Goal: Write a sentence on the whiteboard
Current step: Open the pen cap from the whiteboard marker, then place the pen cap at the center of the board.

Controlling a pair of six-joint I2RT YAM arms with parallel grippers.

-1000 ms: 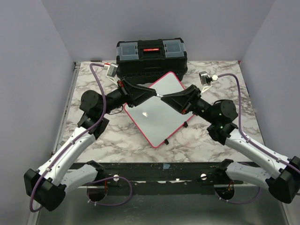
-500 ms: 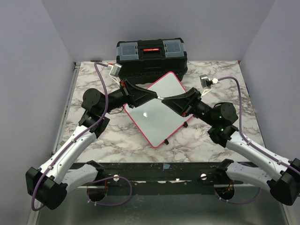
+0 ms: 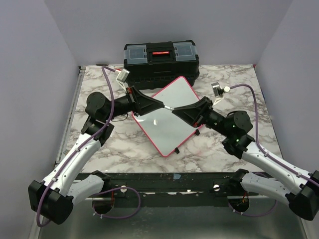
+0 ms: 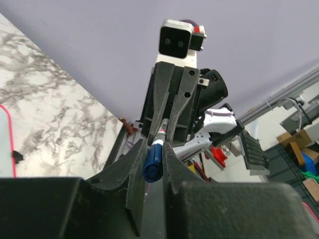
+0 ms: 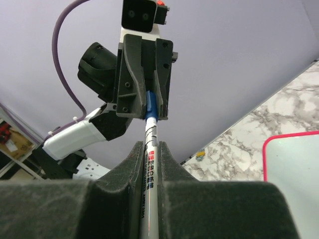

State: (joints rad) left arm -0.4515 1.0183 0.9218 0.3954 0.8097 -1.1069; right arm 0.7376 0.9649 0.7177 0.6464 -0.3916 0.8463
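Next, I release the marker's blue cap, now held above the whiteboard, with my left gripper on the bare marble point(image 3: 117, 140) between whiteboard and metal rail.
The whiteboard point(image 3: 169, 130), white with a thin red rim, lies turned diagonally on the marble table. No blue writing shows on it, only a small glare spot. My left gripper point(image 3: 161, 105) and right gripper point(image 3: 175, 110) meet tip to tip above the board, with a marker point(image 3: 168, 107) held between them. In the left wrist view my left gripper point(image 4: 153, 158) is shut on the marker's blue cap point(image 4: 151, 165). In the right wrist view my right gripper point(image 5: 151, 153) is shut on the white barrel point(image 5: 151, 172). The cap and barrel look joined. The board's corner also shows in the right wrist view point(image 5: 294, 172).
A black toolbox point(image 3: 160, 60) with clear lid compartments stands at the back of the table, just behind the board's far corner. Purple walls enclose the table on three sides. Cables loop from both wrists.
Both grippers, still joined on the marker, have shifted slightly toward the near edge and lower over the board. The board has not moved.
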